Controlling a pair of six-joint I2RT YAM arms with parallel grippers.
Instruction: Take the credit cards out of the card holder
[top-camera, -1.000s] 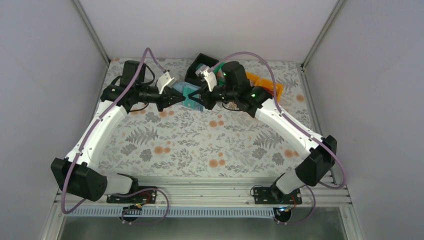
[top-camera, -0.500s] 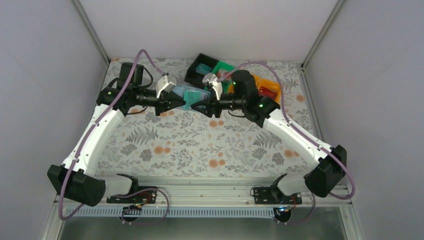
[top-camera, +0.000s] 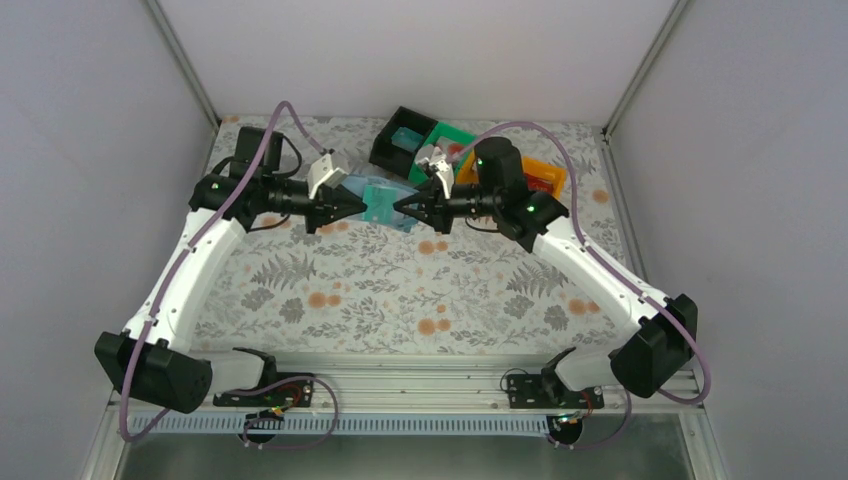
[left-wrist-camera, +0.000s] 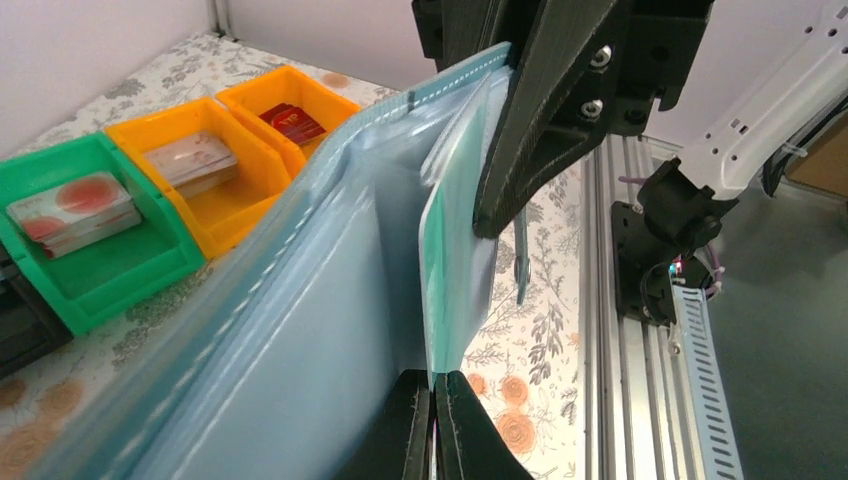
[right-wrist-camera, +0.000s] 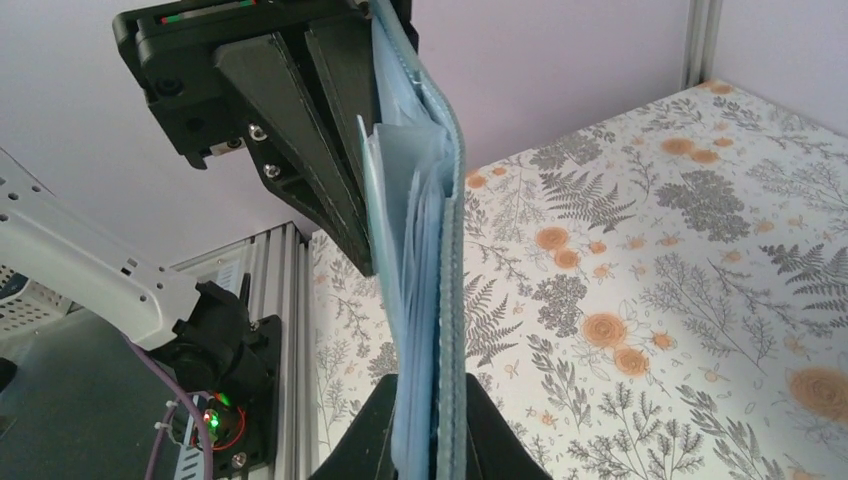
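Next, my right gripper lets go of the blue card holder on the table about halfway (top-camera: 352, 270) between my left gripper and the metal rail.
The blue card holder (top-camera: 357, 186) hangs in the air between both grippers, above the back of the table. In the left wrist view its pale stitched side (left-wrist-camera: 280, 330) fills the left. A thin teal credit card (left-wrist-camera: 455, 260) sticks out of a pocket on its near side. My left gripper (left-wrist-camera: 435, 395) is shut on that card's edge. My right gripper (right-wrist-camera: 430, 400) is shut across the holder's whole thickness (right-wrist-camera: 455, 230) at the opposite end. From above, the left gripper (top-camera: 360, 207) and right gripper (top-camera: 398, 207) point at each other, with the teal card (top-camera: 383, 203) between them.
Behind the grippers stands a row of bins: a black bin (top-camera: 392, 152), a green bin (left-wrist-camera: 150, 270) with pale red-marked cards, an orange bin (left-wrist-camera: 235, 215) with pale cards and a second orange bin (left-wrist-camera: 300, 80) with red cards. A metal rail (left-wrist-camera: 640, 400) runs along the near table edge.
The right gripper drew back a little, still shut on the card holder. Its arm swung right, uncovering the bins. The left gripper kept its hold and drifted slightly left.
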